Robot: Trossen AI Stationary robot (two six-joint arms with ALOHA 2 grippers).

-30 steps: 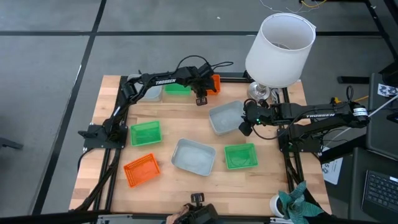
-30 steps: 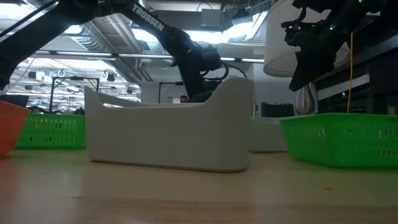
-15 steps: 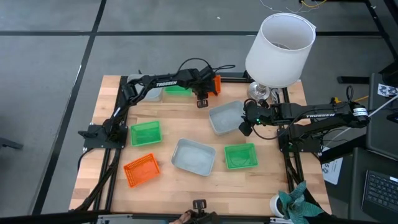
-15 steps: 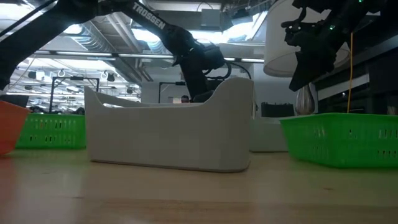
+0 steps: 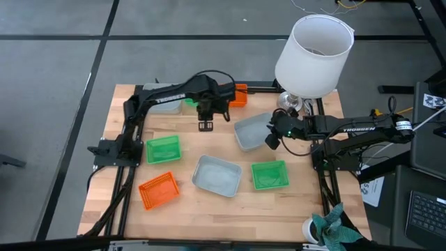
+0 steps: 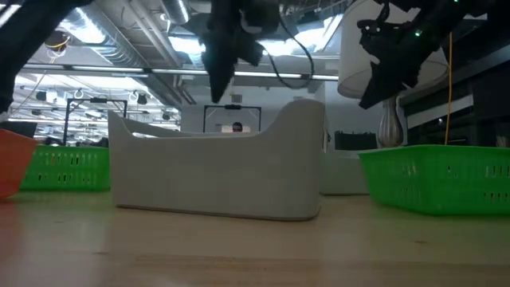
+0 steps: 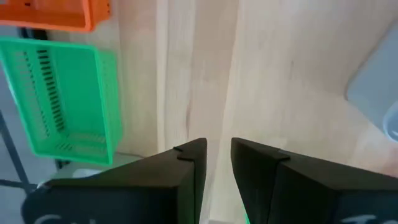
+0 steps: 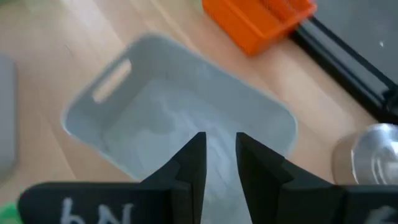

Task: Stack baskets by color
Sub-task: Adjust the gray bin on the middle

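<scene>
I need to next shift the grey basket under my right gripper toward my left arm's side; it's too early to close my right gripper on the green basket's rim (image 5: 270,163).
Several baskets lie flat on the wooden table (image 5: 188,216): green (image 5: 162,148), orange (image 5: 158,190), pale grey (image 5: 217,174) and green (image 5: 269,174) nearer, pale grey (image 5: 251,130) mid-table, and orange (image 5: 238,94) and green (image 7: 62,99) at the far edge. My left gripper (image 5: 204,125) hangs high over bare wood between them, pointing down; its fingers (image 7: 217,155) stand a narrow gap apart with nothing between. My right gripper (image 5: 270,139) hovers slanting down over the mid-table grey basket (image 8: 180,118), also narrowly open (image 8: 219,149) and holding nothing.
A big white lampshade (image 5: 313,49) on a shiny metal base (image 8: 367,155) stands at the far right corner, close behind my right arm. Black frame rails run along the table's left, far and right edges. Bare wood lies along the near edge.
My left gripper has risen from beside the far-edge baskets, swung toward the table's near-left and tipped until it points straight down. Its finger gap looks the same. The baskets stay where they were, and my right gripper has shifted slightly left and tilted a little.
</scene>
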